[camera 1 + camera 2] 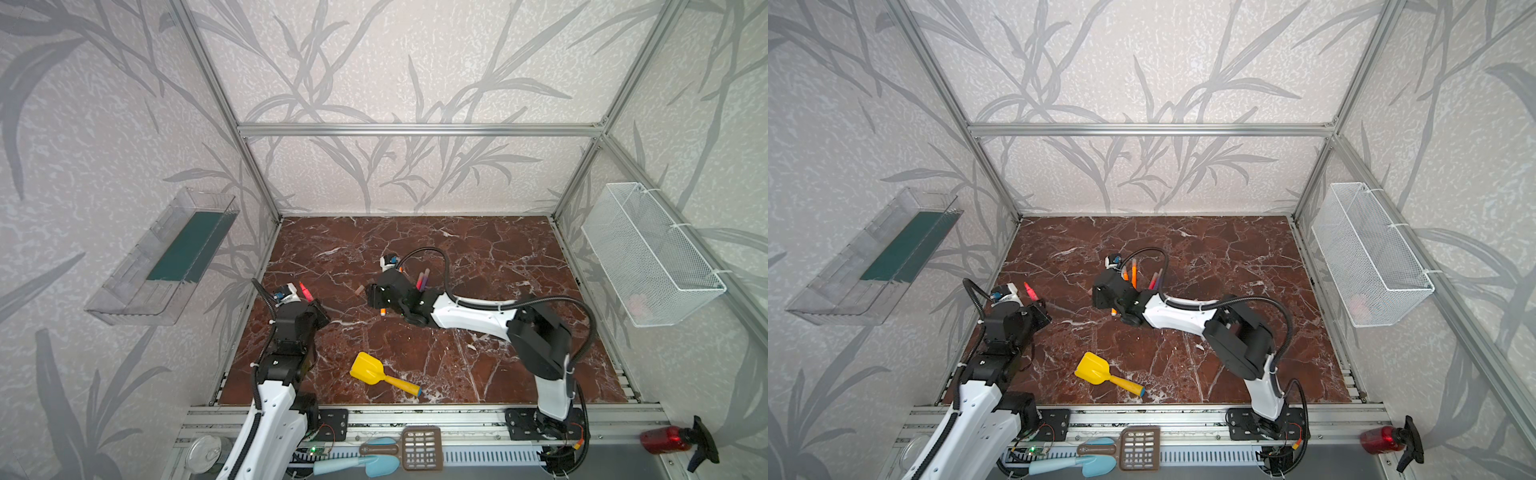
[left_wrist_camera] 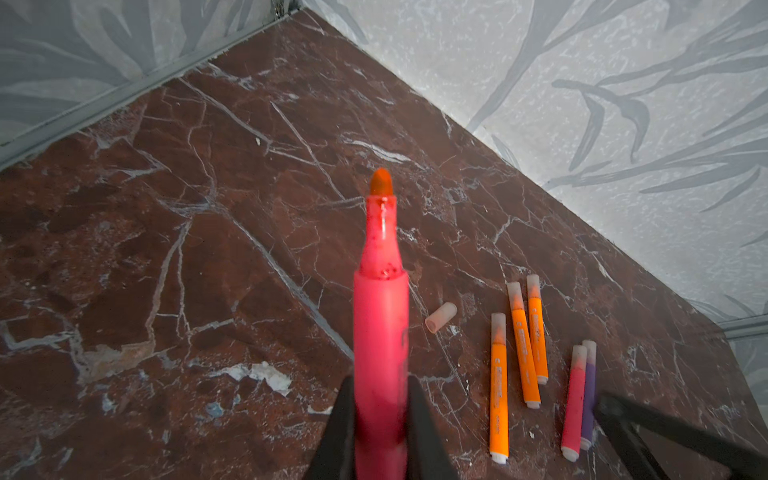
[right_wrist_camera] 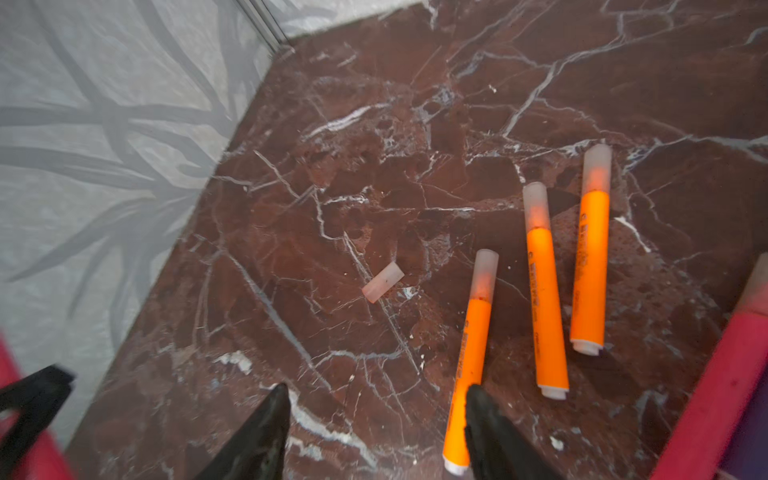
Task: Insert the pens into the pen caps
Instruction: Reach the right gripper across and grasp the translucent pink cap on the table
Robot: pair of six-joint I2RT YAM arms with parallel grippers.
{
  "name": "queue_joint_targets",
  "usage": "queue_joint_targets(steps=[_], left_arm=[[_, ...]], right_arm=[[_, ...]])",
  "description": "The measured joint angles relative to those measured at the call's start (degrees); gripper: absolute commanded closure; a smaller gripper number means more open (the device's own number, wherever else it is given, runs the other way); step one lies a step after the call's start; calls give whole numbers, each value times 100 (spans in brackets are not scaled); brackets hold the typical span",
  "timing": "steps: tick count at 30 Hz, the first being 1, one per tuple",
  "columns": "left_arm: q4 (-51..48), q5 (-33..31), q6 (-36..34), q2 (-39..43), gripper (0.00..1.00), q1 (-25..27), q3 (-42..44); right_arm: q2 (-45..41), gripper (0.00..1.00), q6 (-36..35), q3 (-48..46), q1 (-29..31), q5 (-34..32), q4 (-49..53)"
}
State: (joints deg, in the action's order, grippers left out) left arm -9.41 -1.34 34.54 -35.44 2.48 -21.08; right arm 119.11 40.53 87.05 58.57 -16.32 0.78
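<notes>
The loose pale pen cap lies apart from the orange pens, and my right gripper will close on the sides (image 1: 360, 289) (image 3: 383, 282) of that cap.
My left gripper (image 2: 380, 388) is shut on an uncapped pink-red pen (image 2: 380, 316), whose tip points up and away from it; the pen (image 1: 306, 292) shows at the table's left. A loose pale pen cap (image 3: 382, 281) lies on the marble, apart from everything, just ahead of my right gripper (image 3: 376, 392). That gripper is open with only bare table between its fingers. Three orange pens (image 3: 545, 291) with caps on lie beside it, the nearest orange pen (image 3: 469, 365) below one finger. A capped pink-red pen (image 2: 574, 399) and a purple pen (image 2: 589, 390) lie side by side.
A yellow toy shovel (image 1: 374, 372) lies near the table's front. A white wire basket (image 1: 652, 253) hangs on the right wall and a clear plastic bin (image 1: 166, 253) on the left wall. Aluminium frame posts stand at the corners.
</notes>
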Motion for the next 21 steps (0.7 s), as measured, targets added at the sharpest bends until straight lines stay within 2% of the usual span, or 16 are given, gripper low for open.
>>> queue_joint_targets(steps=[6,15,18,21], left_arm=[[0,179,0,11,100,-22,0],[-2,304,0,240,100,-28,2],[-2,321,0,299,100,-31,2],[-4,321,0,332,100,-31,4]], right_arm=[[1589,32,-4,2251,304,-533,1314],[3375,32,98,5346,448,-1390,2983],[3759,32,149,6046,448,-1567,3366],[3871,32,181,6179,435,-1714,3563]])
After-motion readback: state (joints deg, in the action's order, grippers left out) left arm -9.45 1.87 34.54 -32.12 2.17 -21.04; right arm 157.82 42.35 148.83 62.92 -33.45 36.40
